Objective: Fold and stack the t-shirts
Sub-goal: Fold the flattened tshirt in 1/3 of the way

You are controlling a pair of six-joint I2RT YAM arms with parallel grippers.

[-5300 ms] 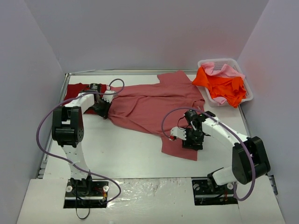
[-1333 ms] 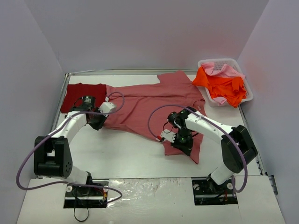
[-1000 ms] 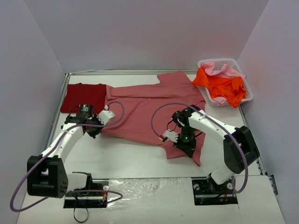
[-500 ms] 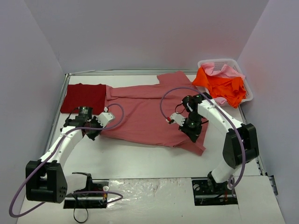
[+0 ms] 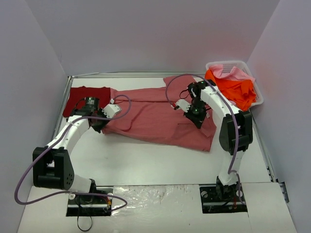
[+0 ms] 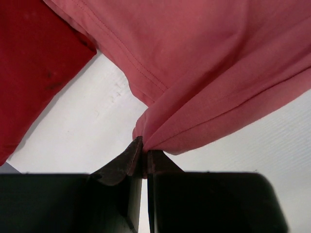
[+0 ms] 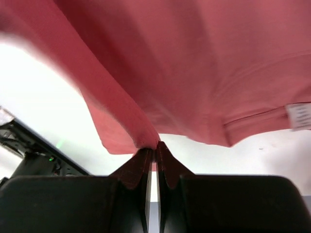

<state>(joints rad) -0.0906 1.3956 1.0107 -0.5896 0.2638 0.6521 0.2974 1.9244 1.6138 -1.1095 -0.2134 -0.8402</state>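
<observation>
The edge of the rose-red t-shirt stretches in a slanting fold from my left gripper. My left gripper needs to put it down and take the lower layer's hem [image 6: 143,93] by its corner.
The muted rose-red t-shirt [image 5: 155,119] lies stretched across the middle of the table. My left gripper [image 5: 100,124] is shut on its left edge. In the left wrist view the cloth [image 6: 218,73] bunches into the closed tips of that gripper [image 6: 144,151]. My right gripper [image 5: 196,115] is shut on a fold of the same shirt over its right part. In the right wrist view this cloth [image 7: 194,63] hangs lifted from the pinched tips of the gripper [image 7: 154,149]. A dark crimson t-shirt [image 5: 86,95] lies folded at the back left, and shows again in the left wrist view [image 6: 34,68].
A white lattice basket [image 5: 241,63] stands at the back right with a bright orange shirt [image 5: 235,90] and a light pink one [image 5: 228,73] heaped in it. Grey walls close in the table on three sides. Both arm bases sit at the near edge.
My right gripper has carried the shirt's near right part up and toward the back, away from the front edge. My left gripper has shifted slightly back, still gripping the left edge.
</observation>
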